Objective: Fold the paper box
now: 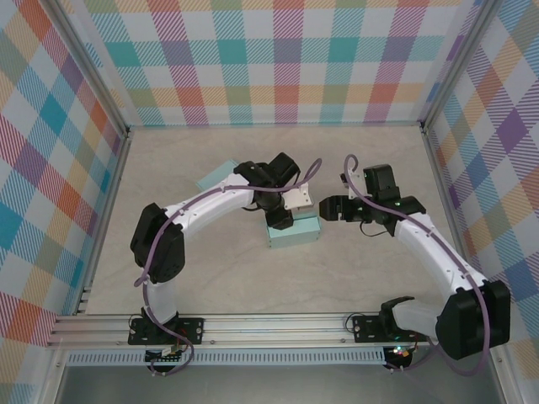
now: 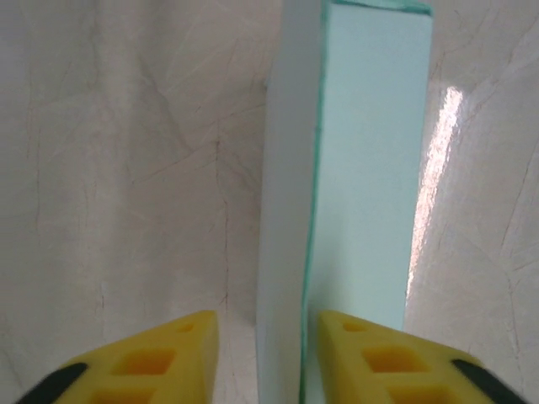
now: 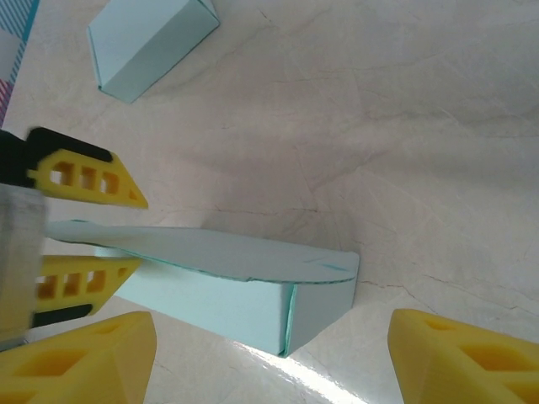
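My left gripper should back to one end and my right gripper should take the folded end [image 3: 323, 301], because the curved lid flap lies loose over the box's long edge.
The pale teal paper box [image 1: 296, 232] lies on the table between the two arms. In the right wrist view its curved lid flap [image 3: 210, 251] rests on top, and the folded end [image 3: 324, 301] faces the camera. My left gripper [image 1: 280, 220] hangs over the box's left end. Its yellow fingers [image 2: 181, 353] straddle the box's long edge [image 2: 286, 252] with a gap on each side, so it is open. My right gripper [image 3: 271, 337] is partly open just short of the box's right end and holds nothing.
A second teal paper box [image 1: 217, 174] lies behind and to the left, also seen as a folded box [image 3: 147, 42] in the right wrist view. Chequered walls enclose the beige table [image 1: 379, 168] on three sides, with bare surface to the right and front.
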`<state>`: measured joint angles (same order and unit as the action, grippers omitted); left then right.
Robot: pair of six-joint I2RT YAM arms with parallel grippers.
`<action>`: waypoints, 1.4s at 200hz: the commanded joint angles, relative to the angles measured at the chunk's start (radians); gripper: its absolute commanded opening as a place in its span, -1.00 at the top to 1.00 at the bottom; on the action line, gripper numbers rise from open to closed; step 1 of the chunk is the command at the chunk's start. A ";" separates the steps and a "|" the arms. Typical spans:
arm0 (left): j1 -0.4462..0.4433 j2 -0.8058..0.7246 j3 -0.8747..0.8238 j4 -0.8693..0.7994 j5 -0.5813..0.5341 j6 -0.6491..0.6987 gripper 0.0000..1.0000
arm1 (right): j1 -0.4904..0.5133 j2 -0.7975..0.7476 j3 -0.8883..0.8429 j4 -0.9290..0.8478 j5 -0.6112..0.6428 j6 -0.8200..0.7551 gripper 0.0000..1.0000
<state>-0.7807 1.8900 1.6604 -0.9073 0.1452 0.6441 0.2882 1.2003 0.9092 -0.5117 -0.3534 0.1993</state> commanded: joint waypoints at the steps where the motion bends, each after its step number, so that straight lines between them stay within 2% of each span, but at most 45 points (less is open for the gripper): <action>1: 0.016 -0.015 0.031 -0.016 -0.038 -0.003 0.01 | -0.003 0.022 0.028 0.022 -0.030 -0.056 -0.45; 15: 0.016 -0.048 0.021 -0.003 -0.051 -0.023 -0.14 | -0.003 0.021 0.020 0.034 -0.046 -0.062 -0.44; 37: 0.016 -0.152 -0.057 0.078 -0.069 -0.076 -0.23 | -0.001 0.003 0.002 0.056 -0.070 -0.064 -0.44; 55: 0.017 -0.269 -0.161 0.191 -0.128 -0.154 -0.24 | -0.001 -0.018 -0.006 0.062 -0.062 -0.070 -0.44; 87: 0.018 -0.501 -0.436 0.386 -0.242 -0.305 -0.19 | 0.010 -0.065 -0.022 0.060 -0.036 -0.097 -0.38; 112: 0.017 -0.681 -0.714 0.635 -0.309 -0.422 -0.15 | 0.062 -0.115 -0.048 0.056 0.063 -0.151 -0.39; 131: 0.017 -0.794 -0.902 0.867 -0.350 -0.509 -0.16 | 0.106 -0.137 -0.071 0.065 0.143 -0.198 -0.53; 140: 0.017 -0.835 -0.962 0.932 -0.364 -0.534 -0.18 | 0.120 -0.144 -0.078 0.073 0.164 -0.214 -0.64; 143: 0.017 -0.844 -0.974 0.948 -0.366 -0.538 -0.18 | 0.124 -0.147 -0.084 0.082 0.171 -0.222 -0.73; 150: 0.017 -0.863 -1.000 0.978 -0.365 -0.541 -0.19 | 0.132 -0.152 -0.091 0.091 0.175 -0.234 -0.77; 165: 0.017 -0.869 -1.016 0.995 -0.343 -0.529 -0.22 | 0.148 -0.147 -0.101 0.114 0.192 -0.273 -0.88; 196: 0.018 -0.802 -0.992 0.995 -0.288 -0.509 -0.23 | 0.180 -0.080 -0.078 0.116 0.217 -0.367 -0.89; 205: 0.017 -0.784 -0.990 1.013 -0.271 -0.505 -0.23 | 0.187 -0.059 -0.068 0.112 0.221 -0.388 -0.96; 244: 0.016 -0.690 -0.938 0.989 -0.261 -0.472 -0.20 | 0.195 0.013 -0.019 0.087 0.188 -0.458 -0.97; 280: 0.016 -0.636 -0.904 0.964 -0.253 -0.455 -0.15 | 0.195 0.074 0.019 0.096 0.239 -0.490 -0.98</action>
<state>-0.7753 1.2335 0.7086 0.0582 -0.1249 0.1646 0.4786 1.2411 0.8776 -0.4271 -0.1371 -0.2287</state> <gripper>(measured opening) 0.583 0.987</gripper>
